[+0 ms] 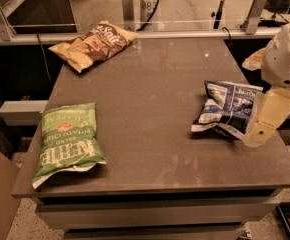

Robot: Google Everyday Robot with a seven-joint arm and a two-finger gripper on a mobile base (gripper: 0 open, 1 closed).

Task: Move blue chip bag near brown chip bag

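Note:
Next, I close my gripper on the end of the blue chip bag (248, 102) that is farthest from the green chip bag.
The blue chip bag (226, 109) lies crumpled on the right side of the grey table (155, 94), near its right edge. The brown chip bag (95, 41) lies at the table's far left corner, well apart from the blue bag. My gripper (259, 133) hangs from the white arm (285, 59) at the right edge of the view. It is just right of the blue bag and overlaps the bag's right edge. It holds nothing that I can see.
A green chip bag (67, 141) lies at the near left of the table. A metal rail and glass panel (135, 14) run behind the table's far edge. The floor drops off past the front and right edges.

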